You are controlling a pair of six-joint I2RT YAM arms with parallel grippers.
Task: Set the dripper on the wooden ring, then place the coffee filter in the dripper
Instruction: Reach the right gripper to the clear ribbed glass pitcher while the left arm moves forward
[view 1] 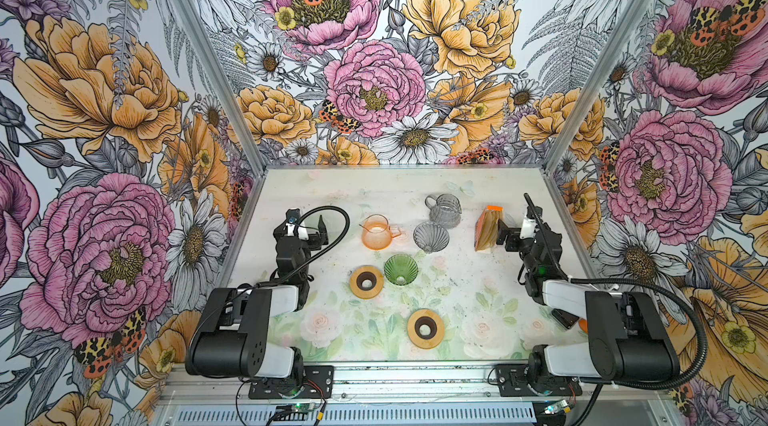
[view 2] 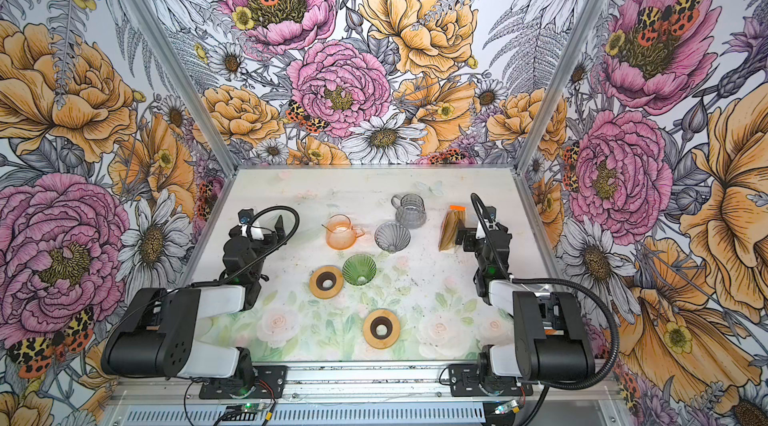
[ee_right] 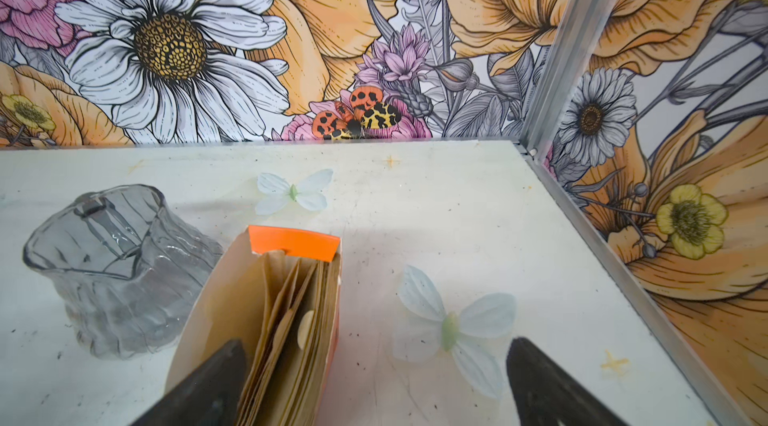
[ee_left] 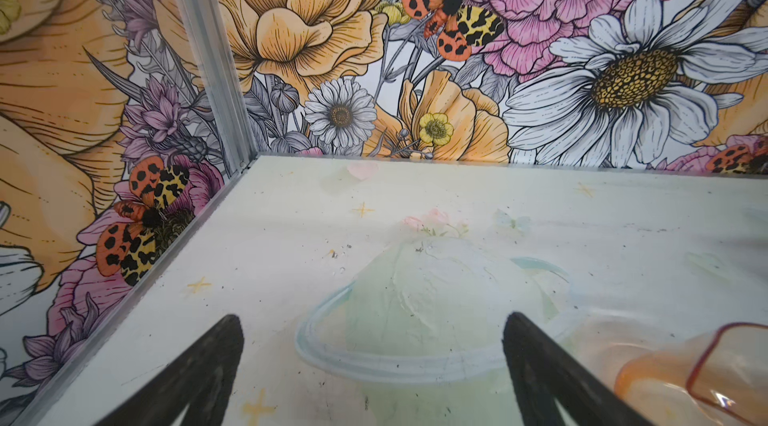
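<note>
The grey glass pitcher is next for my right gripper, which should go to it and close on the pitcher's rim [view 1: 460, 202] [ee_right: 161, 210] nearest the orange box.
Brown paper coffee filters [ee_right: 286, 320] stand packed in an open orange box [view 1: 487, 232] [view 2: 452, 228] at the right rear of the table. My right gripper [view 1: 501, 234] [view 2: 461, 234] [ee_right: 374, 357] is open at the box's near end. One of its fingers [ee_right: 216, 378] lies over the box's opening and the other is out over bare table, so the filter stack sits between them. A grey glass dripper [view 1: 431, 236] [view 2: 392, 236] and a green glass dripper [view 1: 401, 270] [view 2: 359, 270] stand mid-table, both empty. My left gripper [view 1: 307, 223] [view 2: 264, 225] [ee_left: 372, 332] is open and empty at the left.
An orange glass pitcher [view 1: 376, 232] [ee_left: 685, 374] sits right of the left gripper. A grey glass pitcher [view 1: 444, 209] [ee_right: 116, 270] stands beside the filter box. Two wooden rings [view 1: 366, 282] [view 1: 426, 328] lie nearer the front. Flowered walls close in the back and both sides.
</note>
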